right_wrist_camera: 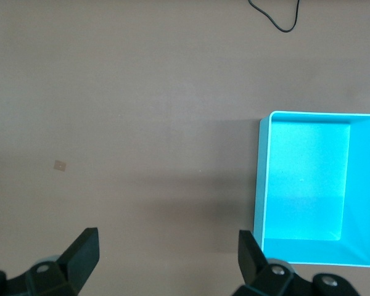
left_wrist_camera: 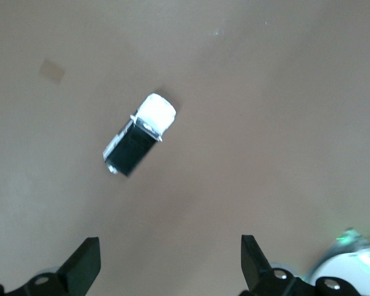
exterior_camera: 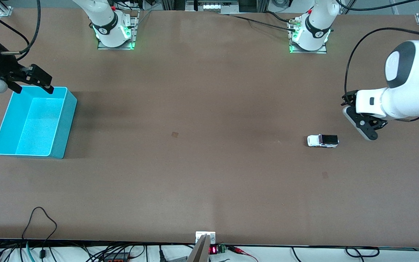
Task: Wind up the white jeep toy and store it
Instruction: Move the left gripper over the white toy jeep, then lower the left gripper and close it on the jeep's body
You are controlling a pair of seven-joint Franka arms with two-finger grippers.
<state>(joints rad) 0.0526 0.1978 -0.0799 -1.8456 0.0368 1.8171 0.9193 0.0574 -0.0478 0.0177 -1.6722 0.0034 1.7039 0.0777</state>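
My left gripper will move to the white jeep toy next, and there it will close on both sides of its black roof panel (exterior_camera: 329, 139) (left_wrist_camera: 132, 146), behind its hood.
The white jeep toy (exterior_camera: 322, 141), tiny, with a black roof panel, stands on the brown table toward the left arm's end. It also shows in the left wrist view (left_wrist_camera: 139, 134). My left gripper (exterior_camera: 366, 131) hangs open and empty high above the table beside the jeep, toward the table's end; its jaws (left_wrist_camera: 171, 253) stand wide apart with nothing between them. The cyan bin (exterior_camera: 66, 127) sits empty at the right arm's end and shows in the right wrist view (right_wrist_camera: 261, 185). My right gripper (exterior_camera: 34, 89) hovers open and empty over the bin's edge nearest the robot bases (right_wrist_camera: 166, 243).
The two arm bases (exterior_camera: 115, 31) (exterior_camera: 309, 34) stand along the table edge farthest from the front camera. A black cable loop (exterior_camera: 42, 218) lies near the front edge. Small tape marks (exterior_camera: 175, 134) (exterior_camera: 325, 175) lie flat on the table.
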